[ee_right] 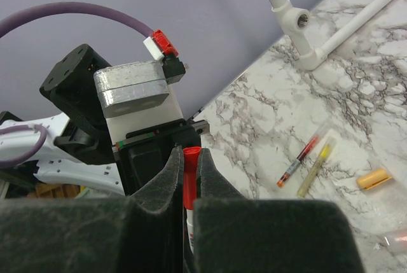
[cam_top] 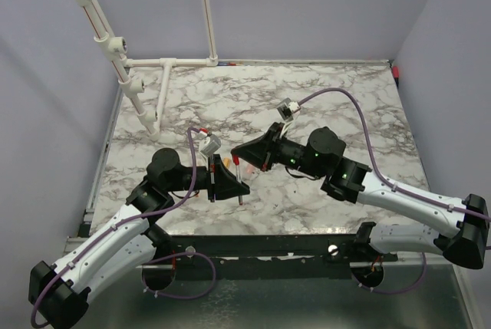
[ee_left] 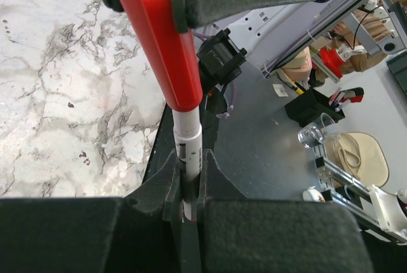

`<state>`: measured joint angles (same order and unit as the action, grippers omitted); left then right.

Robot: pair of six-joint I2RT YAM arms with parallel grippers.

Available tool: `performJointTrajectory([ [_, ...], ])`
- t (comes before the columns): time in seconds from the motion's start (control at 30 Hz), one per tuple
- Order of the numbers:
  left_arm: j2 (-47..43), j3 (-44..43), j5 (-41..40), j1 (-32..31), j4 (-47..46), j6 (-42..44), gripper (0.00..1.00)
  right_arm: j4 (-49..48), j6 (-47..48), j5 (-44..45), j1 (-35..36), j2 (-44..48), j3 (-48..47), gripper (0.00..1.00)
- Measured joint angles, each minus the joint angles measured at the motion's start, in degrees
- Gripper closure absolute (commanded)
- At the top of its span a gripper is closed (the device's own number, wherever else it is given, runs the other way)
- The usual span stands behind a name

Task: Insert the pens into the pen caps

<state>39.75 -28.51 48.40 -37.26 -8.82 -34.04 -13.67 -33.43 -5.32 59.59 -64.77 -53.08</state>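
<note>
The red cap sits at a slant on the white body of the pen, with the pen's neck showing below the cap's rim, so the robot's right gripper will straighten the cap (ee_left: 163, 53) and push it further on before opening.
My left gripper (ee_left: 189, 170) is shut on the white barrel of a pen (ee_left: 188, 134) that stands upright between the arms. A red pen cap (ee_left: 158, 37) sits over the pen's upper end. My right gripper (ee_right: 189, 161) is shut on that red cap (ee_right: 191, 181), with the white barrel (ee_right: 191, 230) showing below it. In the top view the two grippers meet over the table's middle, left (cam_top: 232, 185) and right (cam_top: 245, 154), with the pen (cam_top: 240, 183) between them. On the marble lie a red-tipped pen (ee_right: 299, 158), a yellow pen (ee_right: 316, 167) and a yellow-orange cap (ee_right: 373, 178).
A white pipe frame (cam_top: 165, 87) stands at the back left of the marble table (cam_top: 307, 106). Purple cables (cam_top: 345, 99) loop above both arms. The table's near edge runs just in front of the left gripper.
</note>
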Motion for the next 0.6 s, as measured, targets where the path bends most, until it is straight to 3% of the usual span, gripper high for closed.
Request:
performJointTrajectory([
  [0.43,0.0,0.1,-0.4,-0.4,0.7,0.2,1.00,-0.7,-0.9,1.3,0.9,2.7,3.1,0.98],
  [0.6,0.0,0.1,-1.3,-0.4,1.5,0.7,1.00,-0.7,-1.1,1.2,1.0,2.8,3.5,0.73],
])
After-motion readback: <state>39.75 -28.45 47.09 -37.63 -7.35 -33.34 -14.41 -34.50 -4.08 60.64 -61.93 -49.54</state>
